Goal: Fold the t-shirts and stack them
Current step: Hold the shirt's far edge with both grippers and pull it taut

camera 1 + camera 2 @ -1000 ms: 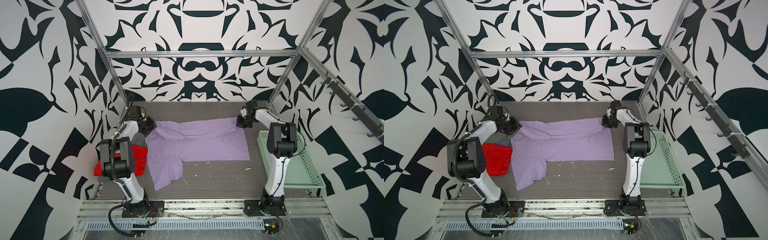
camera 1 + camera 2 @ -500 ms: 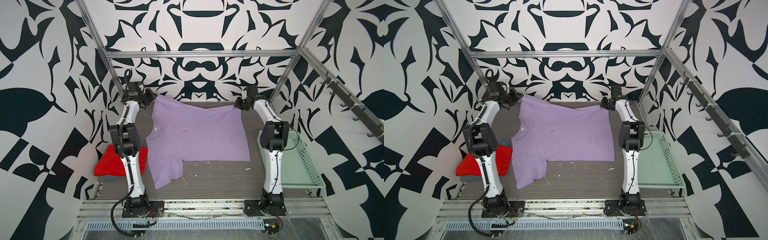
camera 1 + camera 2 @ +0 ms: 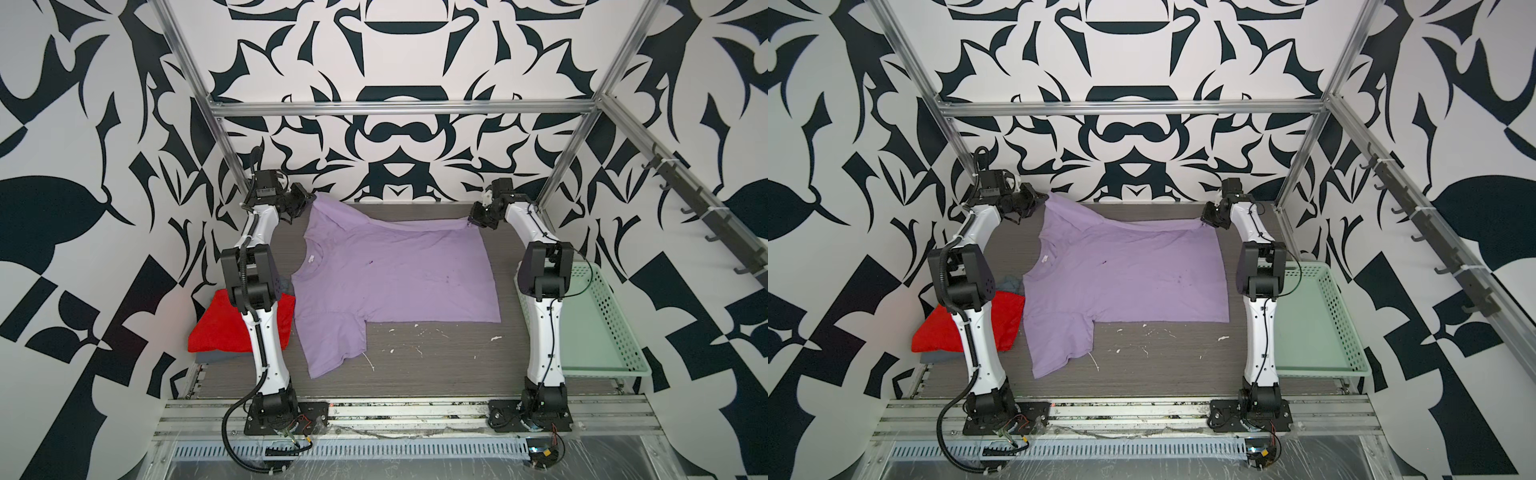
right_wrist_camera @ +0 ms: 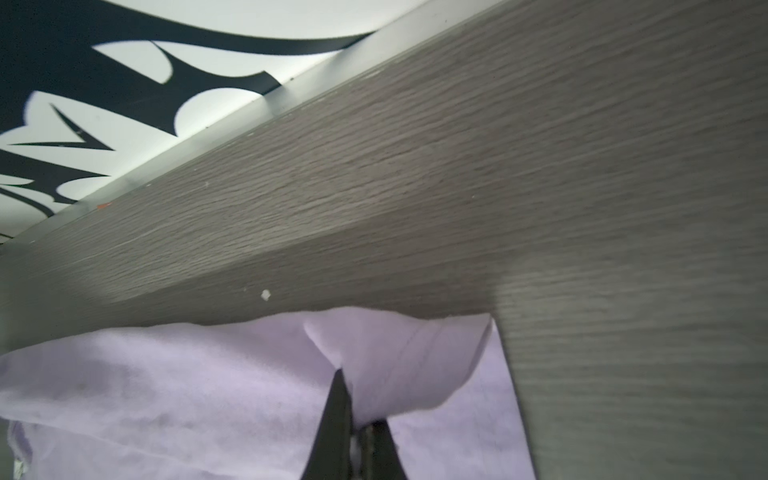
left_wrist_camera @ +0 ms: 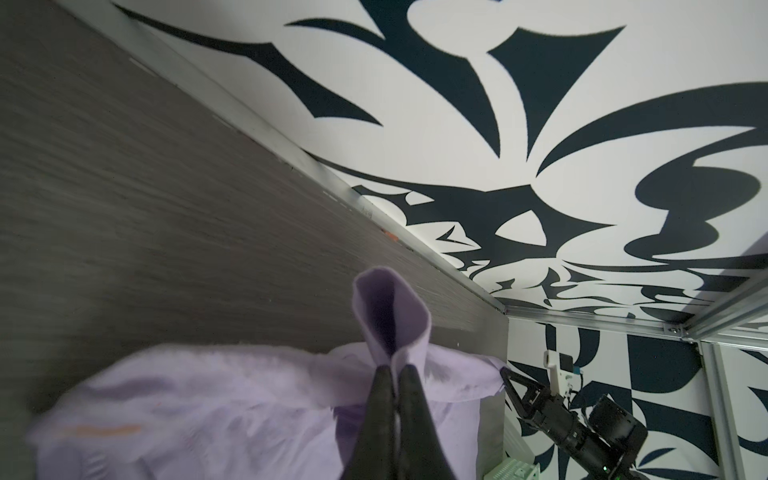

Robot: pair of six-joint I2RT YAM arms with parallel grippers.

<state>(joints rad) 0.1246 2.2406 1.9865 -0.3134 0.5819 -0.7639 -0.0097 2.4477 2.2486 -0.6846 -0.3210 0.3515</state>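
Observation:
The far sleeve corner, now lifted off the table, will be released by my left gripper on the neck of the lavender t-shirt (image 3: 308,257).
A pale lavender t-shirt (image 3: 390,274) (image 3: 1121,274) lies spread on the table, neck to the left. Its far edge is lifted off the table at both ends. My left gripper (image 3: 309,200) (image 3: 1044,198) is shut on the far left sleeve corner; in the left wrist view the gripper (image 5: 397,372) pinches a loop of lavender cloth (image 5: 390,316). My right gripper (image 3: 471,222) (image 3: 1203,222) is shut on the far right hem corner, seen in its wrist view (image 4: 357,399). A folded red t-shirt (image 3: 216,328) (image 3: 942,332) lies on a grey-blue t-shirt (image 3: 220,357) (image 3: 938,358) at the left.
A mint-green perforated basket (image 3: 598,316) (image 3: 1316,316) stands at the right edge beside the right arm. White flecks (image 3: 419,332) dot the grey wood table (image 3: 436,361) in front of the shirt. The back wall and metal frame post (image 3: 561,166) stand close behind both grippers.
Both grippers have carried the shirt's upper layer up and back to the far edge, opening the shirt from a half fold to a full spread. The red t-shirt shows more.

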